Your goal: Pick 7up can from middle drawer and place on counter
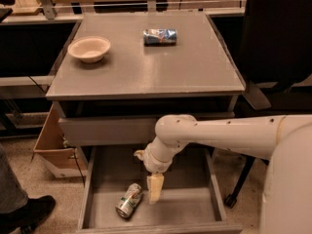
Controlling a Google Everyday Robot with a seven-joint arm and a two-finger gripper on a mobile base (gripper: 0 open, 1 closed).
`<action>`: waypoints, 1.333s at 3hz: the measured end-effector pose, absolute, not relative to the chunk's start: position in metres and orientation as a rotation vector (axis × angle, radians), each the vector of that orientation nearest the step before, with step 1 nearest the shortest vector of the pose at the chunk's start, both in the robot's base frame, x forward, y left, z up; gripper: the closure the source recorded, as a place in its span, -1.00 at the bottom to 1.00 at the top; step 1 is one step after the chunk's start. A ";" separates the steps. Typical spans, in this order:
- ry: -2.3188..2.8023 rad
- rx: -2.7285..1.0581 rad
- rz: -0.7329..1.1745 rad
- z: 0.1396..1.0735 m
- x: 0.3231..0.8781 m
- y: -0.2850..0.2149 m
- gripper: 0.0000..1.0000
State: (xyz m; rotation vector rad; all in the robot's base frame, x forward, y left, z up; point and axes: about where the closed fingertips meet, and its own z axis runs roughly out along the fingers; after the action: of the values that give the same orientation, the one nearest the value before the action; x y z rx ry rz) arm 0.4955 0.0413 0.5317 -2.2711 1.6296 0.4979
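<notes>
The 7up can's near metal end stays free, so next my gripper closes on the far end (133,191) of the can.
The 7up can (128,200) lies on its side on the floor of the open middle drawer (190,206), at the front left, tilted with one metal end toward me. My gripper (155,189) points down at a slant into the drawer, just right of the can and close to it, holding nothing that I can see. The white arm reaches in from the right. The counter (146,72) is the grey cabinet top above the drawer.
On the counter stand a cream bowl (89,48) at the back left and a blue-and-white can (160,36) lying at the back middle. A cardboard box (51,143) sits left of the cabinet, a black chair (278,38) right of it. A person's shoe (27,212) shows at the lower left.
</notes>
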 end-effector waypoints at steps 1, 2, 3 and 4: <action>1.590 -2.321 0.480 0.492 0.505 0.055 -1.00; 1.536 -2.365 0.461 0.456 0.513 0.069 -1.00; 1.477 -2.384 0.517 0.417 0.517 0.088 -1.00; 1.438 -2.390 0.562 0.397 0.515 0.101 -1.00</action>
State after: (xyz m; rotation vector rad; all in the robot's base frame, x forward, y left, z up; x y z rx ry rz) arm 0.5151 0.1010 0.3968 -2.3900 1.4380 0.5624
